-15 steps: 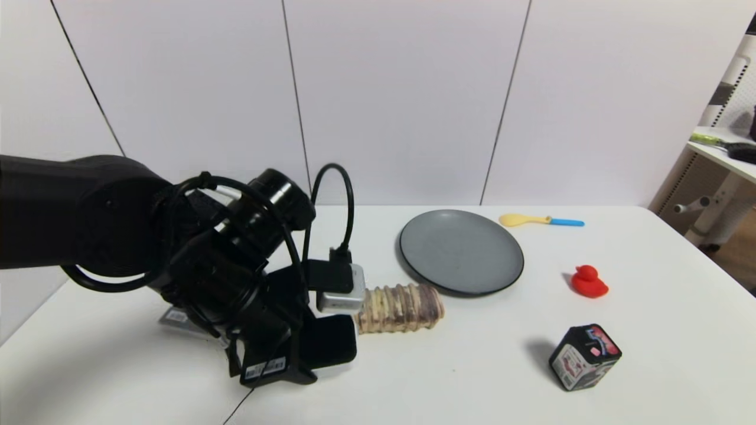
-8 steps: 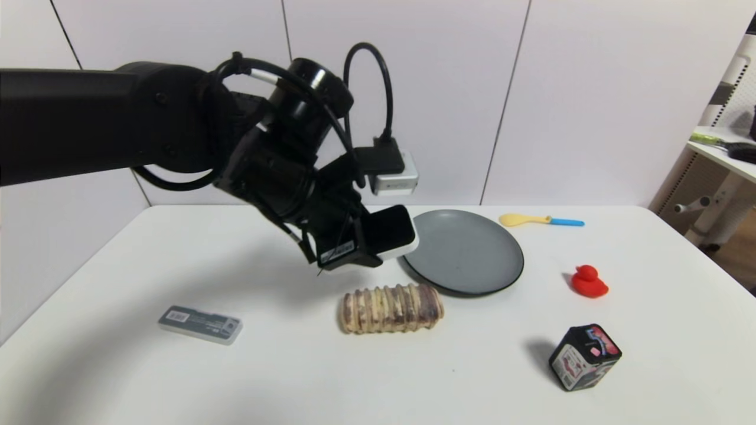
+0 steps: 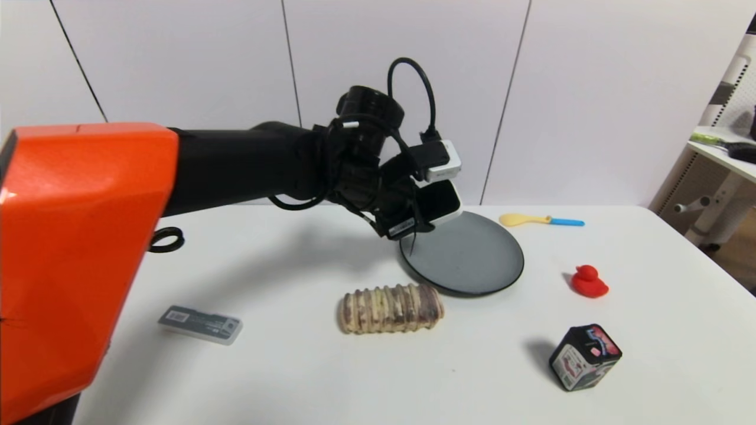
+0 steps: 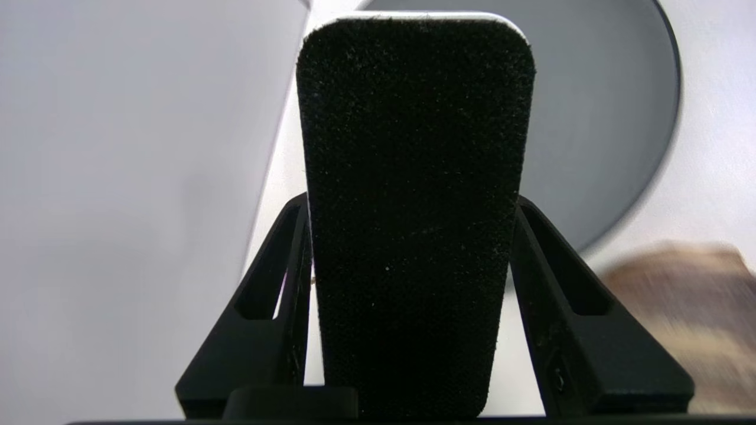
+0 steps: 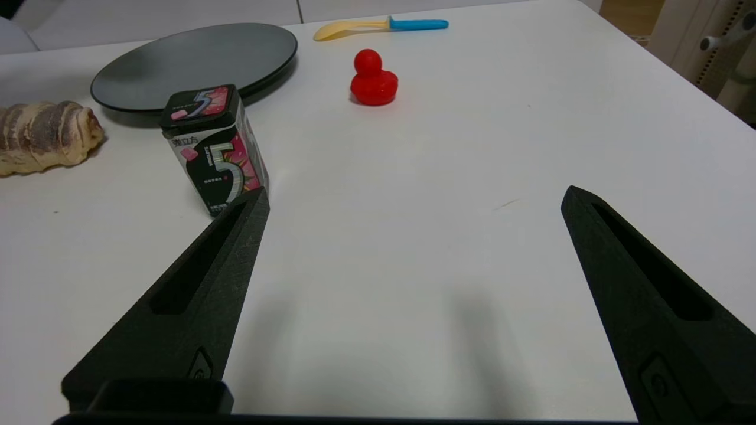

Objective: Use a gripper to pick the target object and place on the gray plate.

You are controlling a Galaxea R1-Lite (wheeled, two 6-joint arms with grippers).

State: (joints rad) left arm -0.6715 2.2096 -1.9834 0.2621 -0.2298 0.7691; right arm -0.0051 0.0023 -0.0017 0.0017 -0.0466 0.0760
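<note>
The robot's left gripper should release the block on the gray plate's far half [image 3: 472, 241], toward the yellow spoon.
My left gripper [image 3: 426, 213] is shut on the target object [image 3: 440, 200], a flat block with a black felt top and white base. It holds the block in the air over the far left rim of the gray plate [image 3: 472, 260]. In the left wrist view the block [image 4: 413, 206] fills the middle between both fingers [image 4: 283, 277], with the plate [image 4: 596, 130] behind it. My right gripper [image 5: 413, 200] is open and empty, low over the table at the near right, out of the head view. The plate also shows in the right wrist view [image 5: 189, 59].
A ridged bread roll [image 3: 390, 308] lies just in front of the plate. A thin gray case [image 3: 199, 324] lies at the near left. A black printed cube box [image 3: 585, 356], a red duck [image 3: 588, 282] and a yellow spoon with a blue handle [image 3: 540, 221] are on the right.
My left gripper has lifted the target object from the near left of the table and carried it up and right, to above the plate's left rim. The right arm has not moved.
</note>
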